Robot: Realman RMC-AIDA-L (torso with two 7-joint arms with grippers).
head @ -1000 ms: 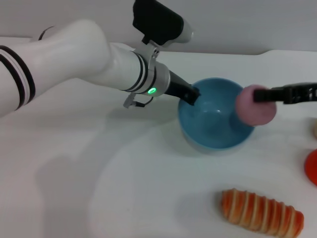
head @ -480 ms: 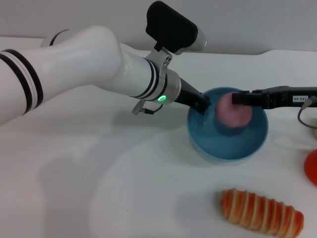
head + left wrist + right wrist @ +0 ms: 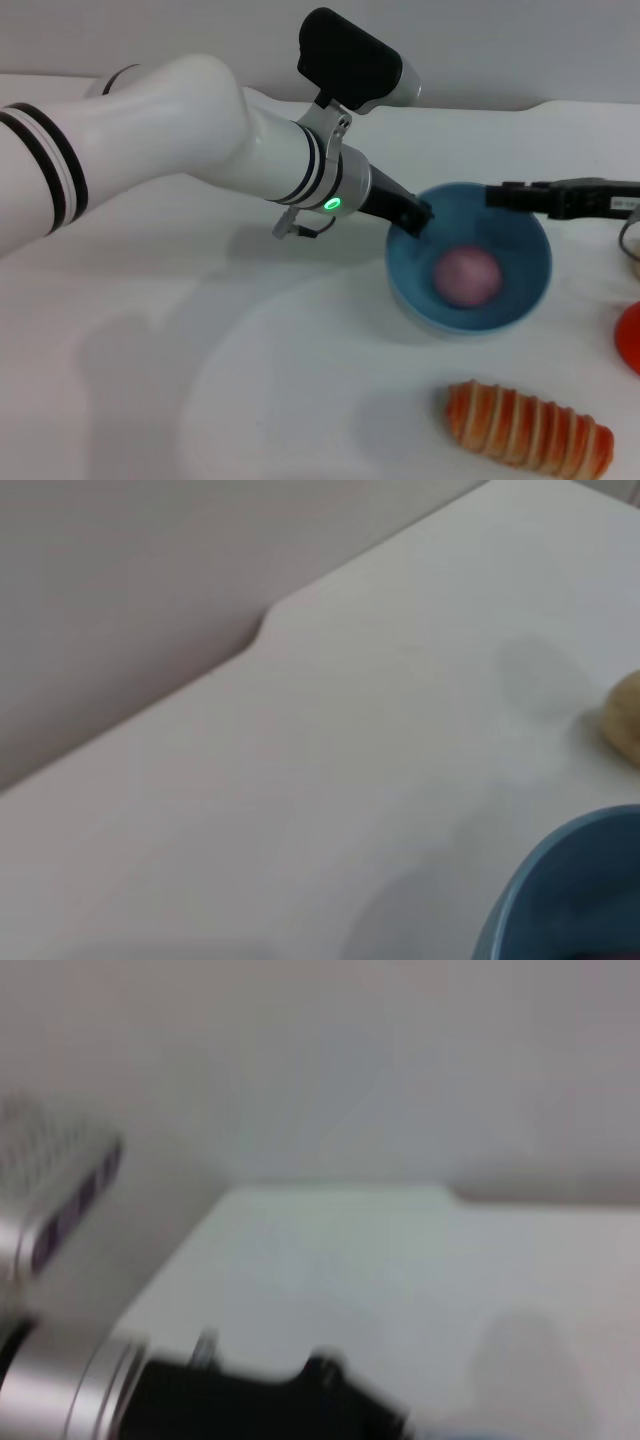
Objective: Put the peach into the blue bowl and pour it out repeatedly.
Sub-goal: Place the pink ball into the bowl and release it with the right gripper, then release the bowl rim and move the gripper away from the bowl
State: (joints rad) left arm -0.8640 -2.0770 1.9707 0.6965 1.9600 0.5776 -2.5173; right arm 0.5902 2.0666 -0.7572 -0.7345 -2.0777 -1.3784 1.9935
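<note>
The robot's left gripper should release the light-blue bowl on the white table (image 3: pixel 477 290) just behind the orange-striped bread-like item.
The light-blue bowl (image 3: pixel 520 300) stands on the white table, right of centre in the head view. The pink peach (image 3: pixel 466 277) lies inside it on the bottom, free of both grippers. My left gripper (image 3: pixel 414 215) is shut on the bowl's far-left rim. My right gripper (image 3: pixel 497 196) reaches in from the right and hovers just above the bowl's far rim, open and empty. The bowl's rim also shows in the left wrist view (image 3: pixel 560 880). The right wrist view is blurred and shows the left arm's wrist and dark gripper, the white table, the wall and a sliver of the bowl's rim (image 3: pixel 250 1400).
A long orange-striped bread-like item (image 3: pixel 525 425) lies at the front right. A red-orange round object (image 3: pixel 631 336) and a tan object (image 3: pixel 636 262) sit at the right edge. The tan object also shows in the left wrist view (image 3: pixel 625 720).
My right gripper carried the peach over the bowl and let it go; the peach now lies inside. The left gripper has shifted the bowl slightly right.
</note>
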